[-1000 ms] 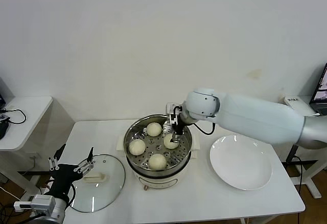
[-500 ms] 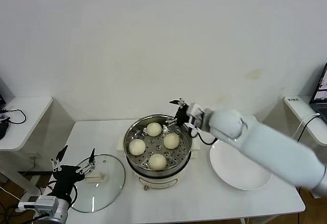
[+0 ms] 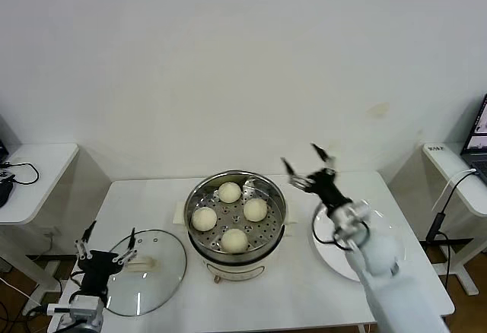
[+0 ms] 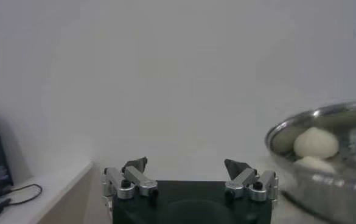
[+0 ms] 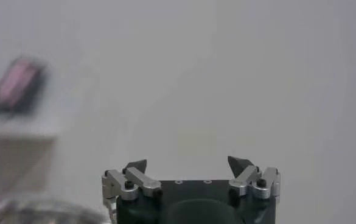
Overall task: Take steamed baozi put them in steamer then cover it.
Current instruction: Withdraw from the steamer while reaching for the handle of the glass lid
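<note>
The filled steamer still needs covering, so I expect that next my left gripper needs to move to the cream handle point(image 3: 140, 264) of the glass cover and close on it there.
Several cream-white baozi point(image 3: 230, 191) lie on the perforated tray of the steel steamer point(image 3: 273, 204), which stands on its cream base at the table's middle. The steamer and three baozi point(image 4: 316, 142) also show in the left wrist view. The glass cover point(image 3: 163, 272) with its cream handle lies flat on the table to the steamer's left. My right gripper point(image 3: 307, 163) is open and empty, raised above the gap between the steamer and the plate. My left gripper point(image 3: 105, 243) is open and empty, low at the cover's left edge.
A flat white plate point(image 3: 380, 257) lies on the table right of the steamer, partly behind my right arm. A small side table point(image 3: 30, 173) with cables stands at the far left. A wall rises behind the table.
My right gripper has let go of a baozi in the steamer, lifted out and swung right toward the plate. My left gripper has dropped slightly beside the cover.
</note>
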Robot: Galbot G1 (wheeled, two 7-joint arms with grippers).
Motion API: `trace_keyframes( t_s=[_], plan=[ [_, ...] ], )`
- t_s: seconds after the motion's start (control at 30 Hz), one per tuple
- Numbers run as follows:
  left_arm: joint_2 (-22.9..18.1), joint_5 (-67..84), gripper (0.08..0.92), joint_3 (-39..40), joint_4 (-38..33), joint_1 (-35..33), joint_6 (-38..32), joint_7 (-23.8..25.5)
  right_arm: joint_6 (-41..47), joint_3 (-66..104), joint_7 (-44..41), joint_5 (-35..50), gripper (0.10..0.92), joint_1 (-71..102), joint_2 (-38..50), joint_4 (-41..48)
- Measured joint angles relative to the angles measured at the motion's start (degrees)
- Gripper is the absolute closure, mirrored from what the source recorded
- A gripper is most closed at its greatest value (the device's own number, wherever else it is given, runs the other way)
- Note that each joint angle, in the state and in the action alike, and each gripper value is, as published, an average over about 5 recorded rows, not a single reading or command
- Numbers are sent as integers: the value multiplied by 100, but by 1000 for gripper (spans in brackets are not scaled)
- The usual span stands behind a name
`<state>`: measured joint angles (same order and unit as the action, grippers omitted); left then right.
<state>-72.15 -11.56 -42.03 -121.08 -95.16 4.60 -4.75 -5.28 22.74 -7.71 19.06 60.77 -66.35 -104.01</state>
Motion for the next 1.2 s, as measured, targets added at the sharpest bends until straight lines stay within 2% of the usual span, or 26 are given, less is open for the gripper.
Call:
trace_keyframes(
  t_s=[0.27,0.53,0.73,1.2],
  plan=[
    [177,-2780,177,-283,604,-438,-658,-367,-466,1540,78,-156,203,1459,-689,-176],
    [210,-4753,177,-238,938,-850,-897,-759,-698,2351,145,-229,202,2240,-1071,-215],
    [291,-5435,177,-7,1254,-766,-957,-852,-762,2660,183,-280,202,2592,-1253,-287],
    [507,-5933,177,498,1969,13,-960,-813,-825,3052,237,-363,203,3121,-1516,-500]
  ],
)
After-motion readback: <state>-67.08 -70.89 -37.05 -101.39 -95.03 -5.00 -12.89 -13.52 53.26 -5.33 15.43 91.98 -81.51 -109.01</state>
